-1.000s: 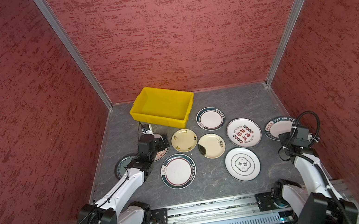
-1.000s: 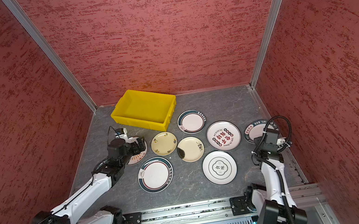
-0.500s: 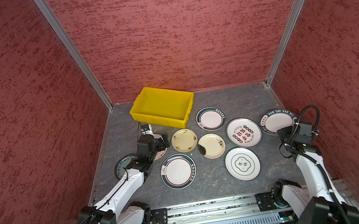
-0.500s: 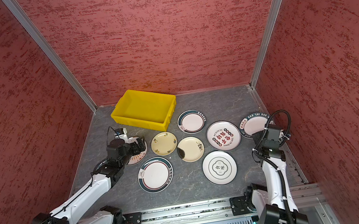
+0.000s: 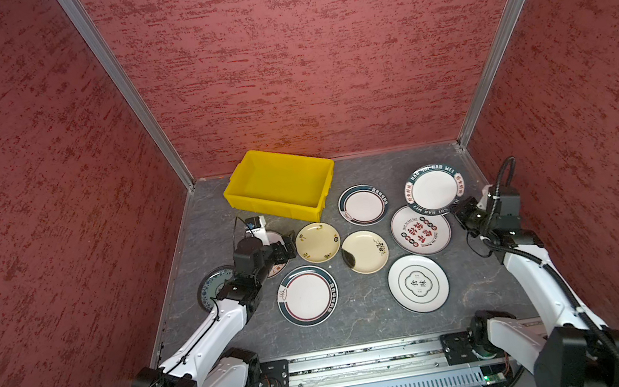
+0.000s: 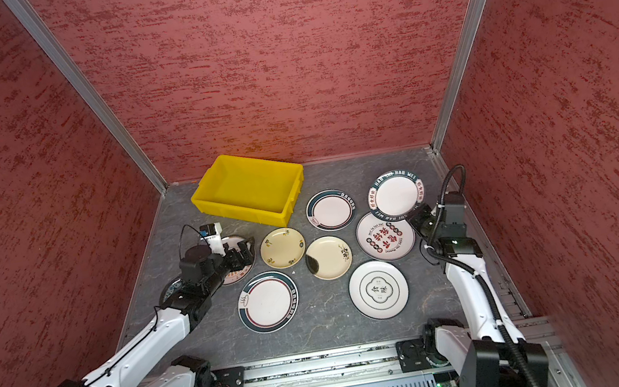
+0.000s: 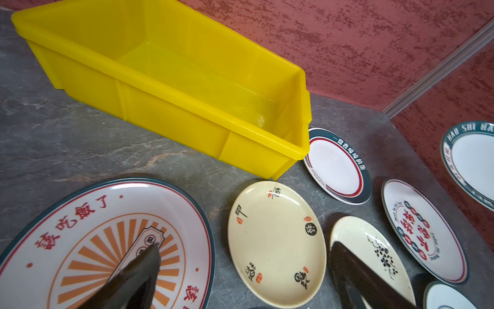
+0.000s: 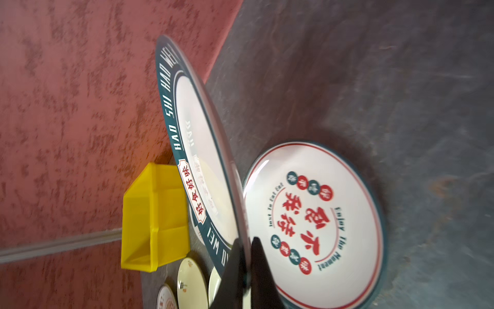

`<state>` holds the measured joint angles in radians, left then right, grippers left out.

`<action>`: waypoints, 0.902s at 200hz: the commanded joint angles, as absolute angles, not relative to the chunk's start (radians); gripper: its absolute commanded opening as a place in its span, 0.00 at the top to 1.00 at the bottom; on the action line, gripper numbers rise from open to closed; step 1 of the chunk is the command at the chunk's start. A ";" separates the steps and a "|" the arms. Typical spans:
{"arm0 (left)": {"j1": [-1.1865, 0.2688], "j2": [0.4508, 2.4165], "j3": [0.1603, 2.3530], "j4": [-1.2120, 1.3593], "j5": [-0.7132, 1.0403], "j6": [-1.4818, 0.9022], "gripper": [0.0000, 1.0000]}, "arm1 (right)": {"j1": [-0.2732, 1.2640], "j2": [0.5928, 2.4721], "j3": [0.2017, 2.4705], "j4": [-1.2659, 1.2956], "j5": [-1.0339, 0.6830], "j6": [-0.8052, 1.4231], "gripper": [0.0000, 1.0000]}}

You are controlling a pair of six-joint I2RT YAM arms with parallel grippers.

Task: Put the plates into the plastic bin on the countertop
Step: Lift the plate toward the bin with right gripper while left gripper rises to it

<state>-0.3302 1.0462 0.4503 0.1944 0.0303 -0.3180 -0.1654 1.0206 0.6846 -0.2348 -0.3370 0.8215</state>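
My left gripper should next grab the green-rimmed lettered plate's rim (image 5: 410, 202) (image 7: 452, 170), across from where my right gripper holds it, to take over the plate.
The yellow plastic bin (image 5: 281, 184) (image 6: 250, 189) stands empty at the back left of the countertop (image 5: 361, 321). My right gripper (image 5: 457, 215) (image 8: 244, 240) is shut on the rim of a green-rimmed lettered plate (image 5: 434, 188) (image 8: 197, 139). It holds that plate tilted above the countertop, over the edge of the red-character plate (image 5: 421, 229) (image 8: 315, 214). My left gripper (image 5: 283, 249) (image 7: 246, 244) stands open and empty, low over the orange sunburst plate (image 7: 80, 227) and beside a cream plate (image 7: 275, 240) (image 5: 317, 242).
More plates lie flat: a second cream plate (image 5: 365, 251), two green-rimmed plates (image 5: 363, 205) (image 5: 307, 296), a white plate (image 5: 419, 283), and a blue-patterned plate (image 5: 211, 286) under the left arm. Red walls enclose three sides. An aluminium rail (image 5: 367, 356) runs along the front.
My right gripper has lifted the lettered plate off the countertop and carried it up and leftward, over the red-character plate's edge. The left arm has moved only slightly.
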 commanded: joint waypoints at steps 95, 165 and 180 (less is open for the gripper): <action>-0.351 1.115 0.368 0.623 0.374 -0.476 0.01 | 0.256 1.244 0.802 0.188 -0.416 0.734 1.00; -0.389 1.187 0.396 0.699 0.372 -0.529 0.03 | 0.357 1.335 0.791 0.371 -0.464 0.763 1.00; -0.397 1.191 0.407 0.691 0.336 -0.528 0.09 | 0.374 1.351 0.794 0.387 -0.465 0.765 1.00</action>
<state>-0.3832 1.1854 0.3740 0.6613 0.3805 -0.5190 0.3519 1.3441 0.7723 0.2382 -0.4427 0.7528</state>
